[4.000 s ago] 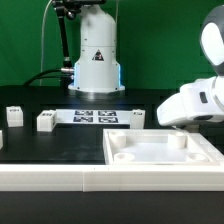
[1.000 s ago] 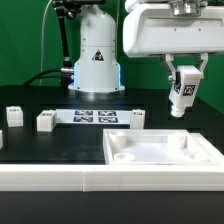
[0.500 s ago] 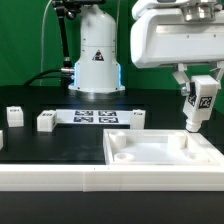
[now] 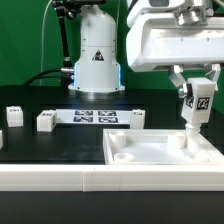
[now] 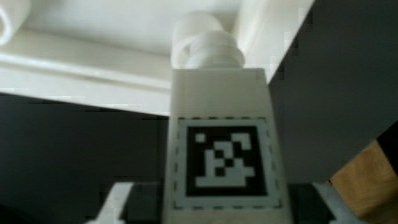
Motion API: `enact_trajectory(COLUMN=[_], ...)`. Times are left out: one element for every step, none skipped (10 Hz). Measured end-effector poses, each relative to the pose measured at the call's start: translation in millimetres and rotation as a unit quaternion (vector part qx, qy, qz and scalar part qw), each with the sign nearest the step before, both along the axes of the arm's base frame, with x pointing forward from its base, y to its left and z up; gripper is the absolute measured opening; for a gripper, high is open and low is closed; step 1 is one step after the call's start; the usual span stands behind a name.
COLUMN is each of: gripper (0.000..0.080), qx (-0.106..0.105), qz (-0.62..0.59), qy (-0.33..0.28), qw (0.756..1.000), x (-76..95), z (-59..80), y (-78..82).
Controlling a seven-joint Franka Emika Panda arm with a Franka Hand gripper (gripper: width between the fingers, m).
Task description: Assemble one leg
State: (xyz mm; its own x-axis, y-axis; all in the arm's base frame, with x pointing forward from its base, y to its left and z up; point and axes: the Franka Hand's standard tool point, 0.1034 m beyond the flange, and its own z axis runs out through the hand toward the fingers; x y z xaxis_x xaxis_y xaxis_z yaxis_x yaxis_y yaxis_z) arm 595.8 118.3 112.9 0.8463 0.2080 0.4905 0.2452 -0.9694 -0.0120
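I will release the leg upright with my gripper in the white top's near corner [image 4: 198, 153] [image 5: 201, 22] farthest from the marker board.
My gripper [image 4: 194, 94] is shut on a leg [image 4: 194, 113], a small white oblong block with a black-and-white tag on its face. It hangs nearly upright over the near right corner of the white tray-like top [image 4: 160, 162], its lower end at or just above the corner. In the wrist view the leg [image 5: 222, 135] fills the middle, tag facing the camera, its tip near a rounded boss [image 5: 205, 35] in the top's corner. The fingers [image 5: 128, 200] flank it on both sides. Whether the tip touches the top I cannot tell.
Loose legs lie on the black table: one [image 4: 46, 121] left of the marker board [image 4: 95, 116], one [image 4: 137, 118] right of it, one [image 4: 14, 113] at the far left. The robot base [image 4: 95, 60] stands behind. A white strip [image 4: 50, 177] runs along the front.
The gripper came up holding the leg, moved slightly towards the exterior view's right and lowered it towards the top's near right corner.
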Motion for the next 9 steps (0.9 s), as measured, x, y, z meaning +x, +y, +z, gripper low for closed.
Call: enact_trajectory(gripper=[0.0294, 0.0294, 0.0294, 0.0294, 0.0294, 0.0294, 0.0294, 0.0294, 0.0294], qx=[0.0, 0.0, 0.0, 0.0, 0.0, 0.001, 0.002, 0.003, 0.004], qz=[-0.001, 0.0, 0.0, 0.0, 0.0, 0.0, 0.0, 0.0, 0.0], qy=[0.002, 0.002, 0.004, 0.005, 0.007, 0.003, -0.001, -0.006, -0.009], qw=[1.0, 1.0, 1.0, 1.0, 1.0, 1.0, 1.0, 1.0, 1.0], x=[4.9, 9.4, 11.8, 12.6, 12.3, 14.9, 17.0, 18.2, 19.1], z=[-2.6, -7.5, -12.3, -16.0, -19.5, -20.2, -20.3, -20.3, -20.4], y=[-0.1, -0.9, -0.6, 0.2, 0.6, 0.5, 1.5, 1.8, 1.8])
